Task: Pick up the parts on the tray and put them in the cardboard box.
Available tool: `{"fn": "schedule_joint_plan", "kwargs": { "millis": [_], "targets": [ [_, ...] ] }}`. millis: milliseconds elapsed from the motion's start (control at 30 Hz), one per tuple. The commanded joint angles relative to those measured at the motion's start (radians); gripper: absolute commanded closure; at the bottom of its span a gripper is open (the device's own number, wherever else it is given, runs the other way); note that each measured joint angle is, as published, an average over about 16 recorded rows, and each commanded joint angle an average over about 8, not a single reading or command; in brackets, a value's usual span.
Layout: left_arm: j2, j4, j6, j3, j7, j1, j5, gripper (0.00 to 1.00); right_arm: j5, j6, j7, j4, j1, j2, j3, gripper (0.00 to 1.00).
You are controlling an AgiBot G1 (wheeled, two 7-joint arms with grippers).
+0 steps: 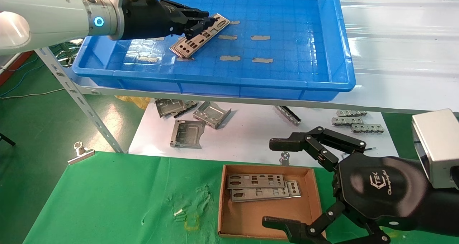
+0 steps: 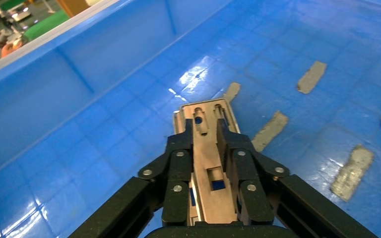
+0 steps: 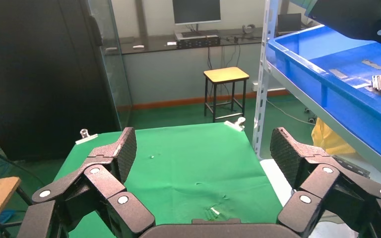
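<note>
My left gripper needs to open wider and grip the silver plate by its long edges (image 2: 232,118), since its fingers rest on the top of the plate, closer together than the plate's width.
My left gripper (image 1: 205,22) is inside the blue tray (image 1: 229,84), at its left, just above a long punched silver plate (image 1: 199,36) and starting to open. In the left wrist view the plate (image 2: 208,148) lies lengthwise between the two fingers (image 2: 184,148) of my left gripper (image 2: 205,127), over the tray's grid floor (image 2: 104,124). The cardboard box (image 1: 251,219) sits on the green cloth in front and holds three plates (image 1: 256,181). My right gripper (image 1: 278,183) hangs open and empty beside the box's right wall. It also shows open in the right wrist view (image 3: 203,148).
Several grey tape strips (image 1: 260,37) lie on the tray floor. Boxy folded brackets (image 1: 211,113) and small metal pieces (image 1: 358,123) lie on the white sheet under the shelf. A slanted shelf leg (image 1: 82,102) and a binder clip (image 1: 80,152) stand at the left.
</note>
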Motion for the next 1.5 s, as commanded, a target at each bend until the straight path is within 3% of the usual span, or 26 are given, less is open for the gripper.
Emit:
{"fn": "schedule_joint_plan", "kwargs": {
  "millis": [33,733,800,1000,1033,1500],
  "targets": [
    [0.000,-0.001,0.011,0.003,0.015,-0.004,0.000,0.00,0.000,0.000,0.000,0.000,0.000,0.000,0.000,0.00],
    [0.006,0.032,0.027,0.018,-0.024,-0.001,-0.010,0.00,0.000,0.000,0.000,0.000,0.000,0.000,0.000,0.00],
    [0.006,0.029,0.023,0.021,-0.029,0.002,-0.009,0.15,0.000,0.000,0.000,0.000,0.000,0.000,-0.001,0.00],
    [0.007,0.019,0.009,0.028,-0.039,0.011,-0.010,0.90,0.000,0.000,0.000,0.000,0.000,0.000,-0.001,0.00],
    [0.007,0.017,0.007,0.029,-0.041,0.012,-0.011,0.98,0.000,0.000,0.000,0.000,0.000,0.000,-0.001,0.00],
    [0.008,-0.005,-0.018,0.044,-0.048,0.024,-0.022,1.00,0.001,0.000,0.000,0.000,0.000,0.000,-0.001,0.00]
  ]
}}
